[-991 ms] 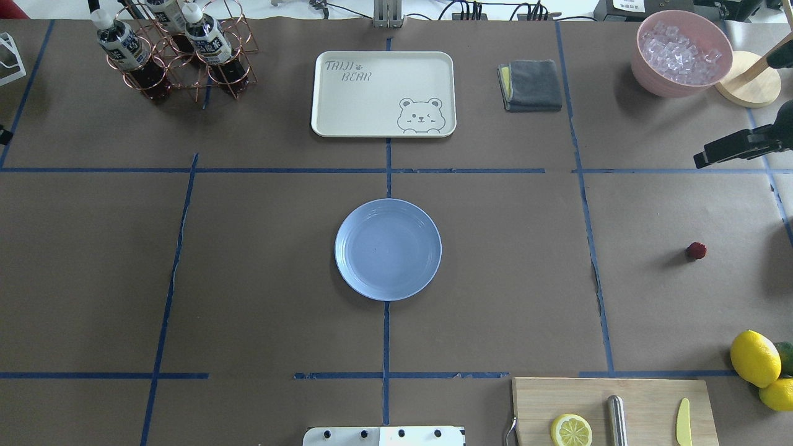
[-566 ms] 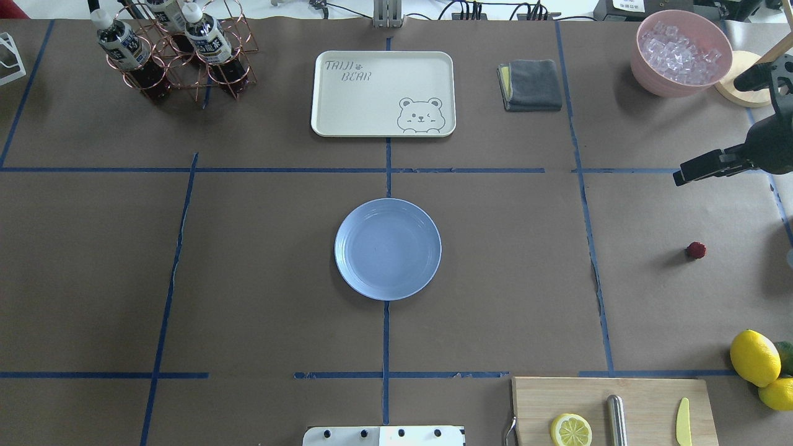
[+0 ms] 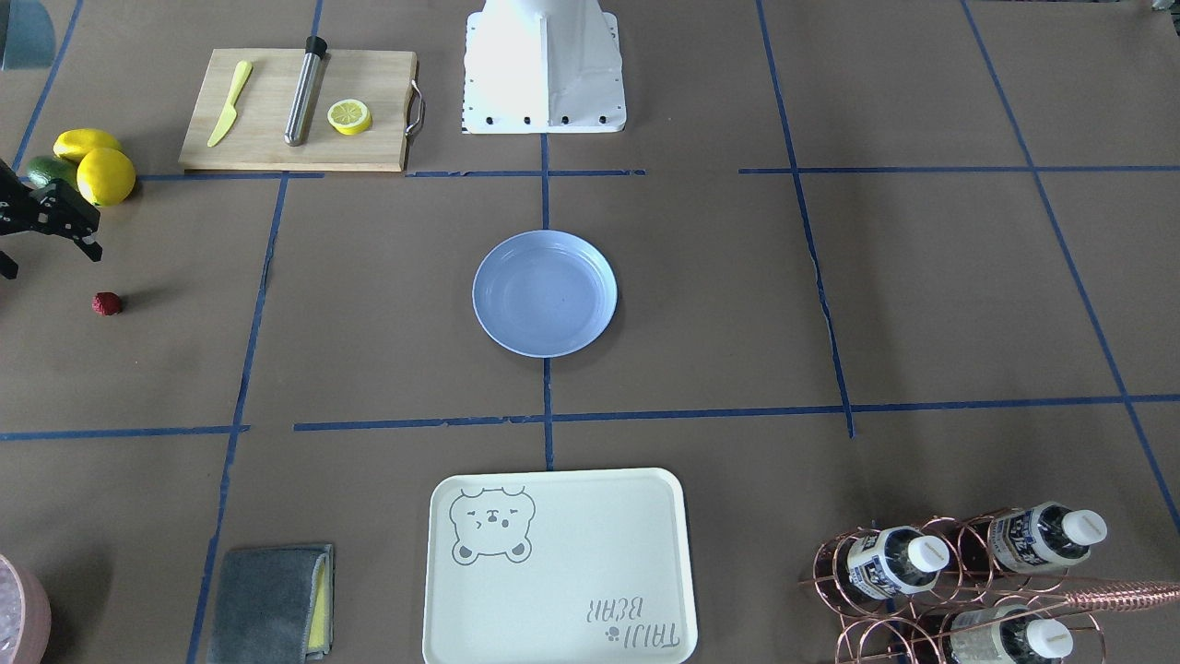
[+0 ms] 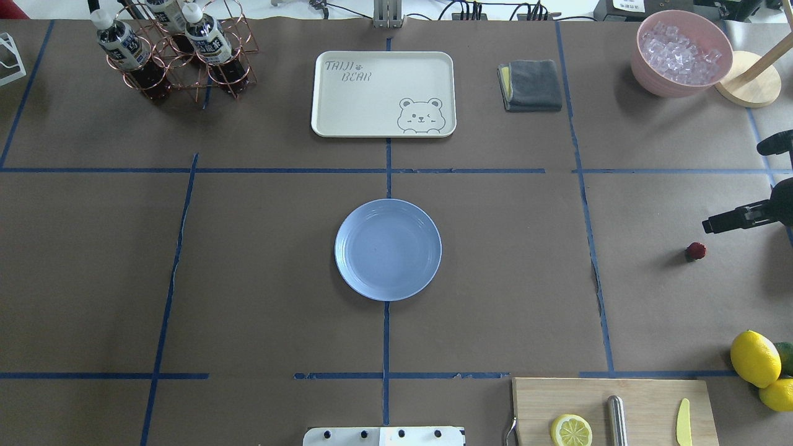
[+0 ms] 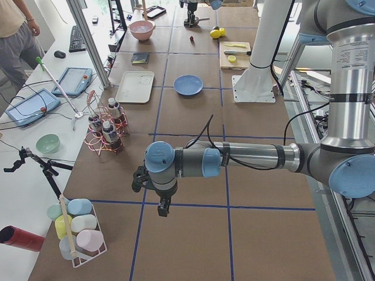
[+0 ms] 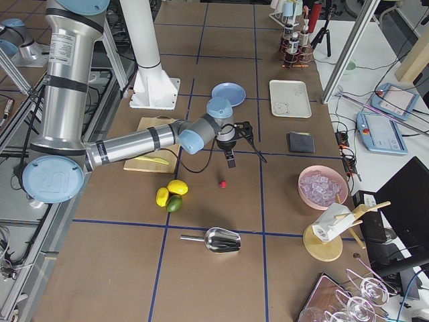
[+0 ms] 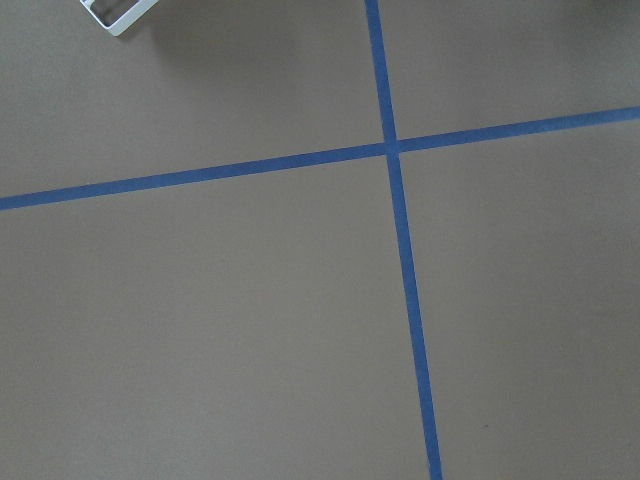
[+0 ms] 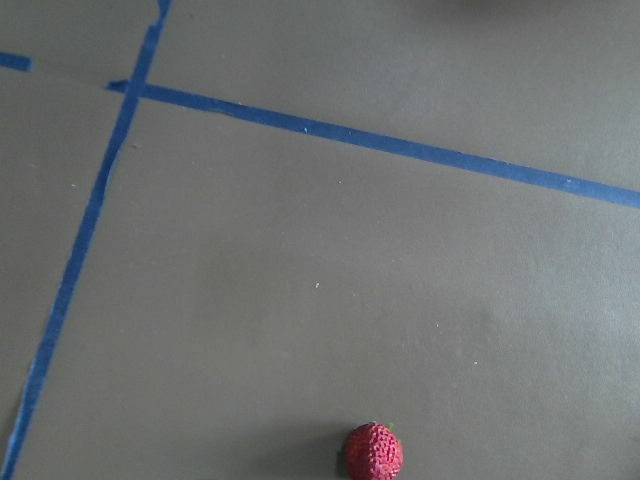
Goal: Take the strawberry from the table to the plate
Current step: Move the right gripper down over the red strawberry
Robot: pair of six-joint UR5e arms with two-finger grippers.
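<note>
The robot's right gripper should next go down to the strawberry near the lemons and close on the strawberry's red body (image 3: 107, 303) (image 8: 373, 454), one finger on each side.
The strawberry (image 4: 696, 250) is a small dark-red berry lying on the brown table (image 4: 495, 279) at the far right, also low in the right wrist view (image 8: 374, 452). The pale blue plate (image 4: 388, 249) sits empty at the table's middle (image 3: 544, 293). My right gripper (image 3: 51, 263) hangs above the table close to the strawberry (image 3: 107, 303), its fingers apart and holding nothing; one finger (image 4: 737, 218) shows at the overhead view's right edge. My left gripper (image 5: 161, 208) is far off over bare table, holding nothing and seen only from the side, so I cannot tell whether its fingers are open.
Two lemons (image 4: 754, 358) with a green avocado lie near the strawberry's side. A cutting board (image 4: 644, 396) holds a lemon half, a metal bar and a yellow knife. At the back stand a pink ice bowl (image 4: 681, 52), a grey cloth (image 4: 531, 85), a bear tray (image 4: 383, 93) and a bottle rack (image 4: 173, 49).
My right gripper has come from the back tape line toward the robot's side and now hangs just by the strawberry. The strawberry and plate have not moved.
</note>
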